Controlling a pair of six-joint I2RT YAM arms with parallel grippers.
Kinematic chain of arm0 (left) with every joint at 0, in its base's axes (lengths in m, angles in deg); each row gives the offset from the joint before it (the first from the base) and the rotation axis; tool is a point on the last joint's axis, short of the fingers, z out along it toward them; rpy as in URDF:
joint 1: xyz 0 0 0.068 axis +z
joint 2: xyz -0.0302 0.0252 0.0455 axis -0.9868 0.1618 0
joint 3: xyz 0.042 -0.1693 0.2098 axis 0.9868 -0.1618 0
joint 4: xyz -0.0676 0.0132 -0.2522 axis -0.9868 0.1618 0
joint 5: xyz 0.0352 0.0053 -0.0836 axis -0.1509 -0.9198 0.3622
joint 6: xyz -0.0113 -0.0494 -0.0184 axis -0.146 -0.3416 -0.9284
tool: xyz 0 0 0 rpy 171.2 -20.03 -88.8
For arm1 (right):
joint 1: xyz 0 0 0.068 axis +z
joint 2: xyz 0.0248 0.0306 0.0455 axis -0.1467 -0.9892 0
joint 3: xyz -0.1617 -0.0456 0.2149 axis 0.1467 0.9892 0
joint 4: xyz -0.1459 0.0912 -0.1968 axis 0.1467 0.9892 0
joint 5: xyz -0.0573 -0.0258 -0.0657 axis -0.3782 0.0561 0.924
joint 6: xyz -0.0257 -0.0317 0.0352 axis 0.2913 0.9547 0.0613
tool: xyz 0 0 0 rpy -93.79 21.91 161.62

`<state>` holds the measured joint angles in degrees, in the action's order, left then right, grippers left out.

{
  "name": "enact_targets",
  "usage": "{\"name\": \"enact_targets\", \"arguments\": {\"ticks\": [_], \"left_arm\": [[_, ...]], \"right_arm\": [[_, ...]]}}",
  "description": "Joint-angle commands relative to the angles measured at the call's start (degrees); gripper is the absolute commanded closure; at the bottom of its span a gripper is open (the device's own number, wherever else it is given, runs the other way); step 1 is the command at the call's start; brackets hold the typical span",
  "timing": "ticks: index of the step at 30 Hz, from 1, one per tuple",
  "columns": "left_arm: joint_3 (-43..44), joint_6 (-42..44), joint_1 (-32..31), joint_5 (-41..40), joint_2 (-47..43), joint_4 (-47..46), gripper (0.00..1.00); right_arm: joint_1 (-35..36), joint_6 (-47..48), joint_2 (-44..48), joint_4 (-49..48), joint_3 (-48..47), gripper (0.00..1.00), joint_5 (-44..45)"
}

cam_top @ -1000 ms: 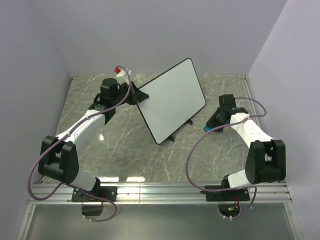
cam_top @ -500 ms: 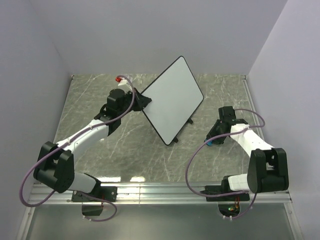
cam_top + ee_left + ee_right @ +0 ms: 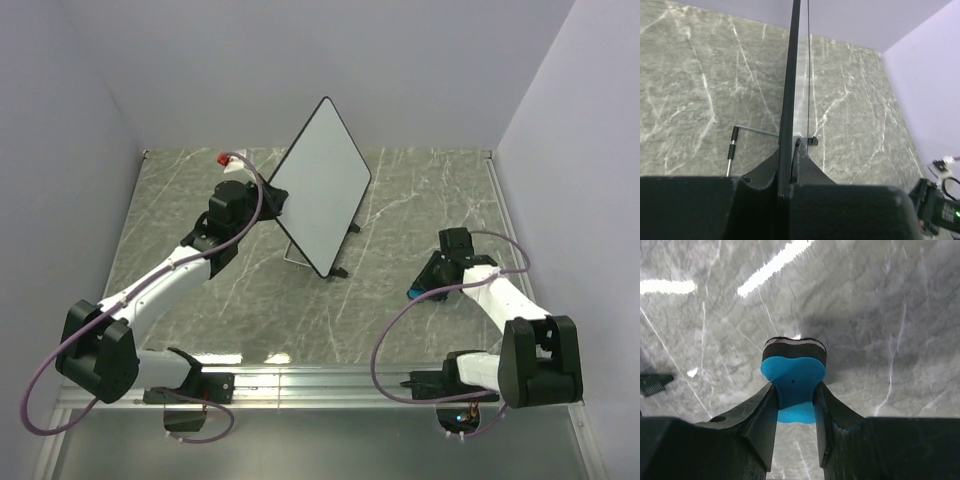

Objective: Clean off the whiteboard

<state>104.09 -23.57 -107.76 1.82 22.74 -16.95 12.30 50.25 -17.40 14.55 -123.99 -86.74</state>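
Observation:
My right gripper should put the blue eraser down on the bare marble table [image 3: 405,301] [image 3: 782,405] between the whiteboard and the metal rail. The eraser is now held low over the table.
The whiteboard [image 3: 322,185] is white with a thin black frame and stands tilted at the table's middle back. My left gripper [image 3: 272,197] is shut on its left edge. In the left wrist view the board [image 3: 790,85] shows edge-on between my closed fingers [image 3: 810,165], with its wire stand leg [image 3: 731,148] on the table. My right gripper [image 3: 420,288] is shut on a blue eraser [image 3: 793,385] with a black felt face, held low over the table at the right, well apart from the board. No scribble shows on the board's face.
The grey marble table [image 3: 420,190] is walled by lilac panels at the back and sides. A metal rail [image 3: 330,380] runs along the near edge by the arm bases. Cables loop from both arms.
My left gripper has turned the whiteboard and carried it left and back, so it now looks narrower. My right gripper has drawn back toward the near right with the eraser.

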Motion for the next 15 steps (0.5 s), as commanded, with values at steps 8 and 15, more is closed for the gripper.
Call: {"name": "enact_targets", "arguments": {"ticks": [8, 15], "left_arm": [[-7.4, 4.7, -10.6, -26.2, 1.7, 28.8, 1.0], [-9.4, -4.2, -19.0, -32.4, 3.0, 33.6, 1.0]], "right_arm": [[-0.4, -0.8, 7.9, -1.4, 5.5, 1.0, -0.6], [-0.3, 0.4, 12.9, 0.6, 7.7, 1.0, -1.7]]}}
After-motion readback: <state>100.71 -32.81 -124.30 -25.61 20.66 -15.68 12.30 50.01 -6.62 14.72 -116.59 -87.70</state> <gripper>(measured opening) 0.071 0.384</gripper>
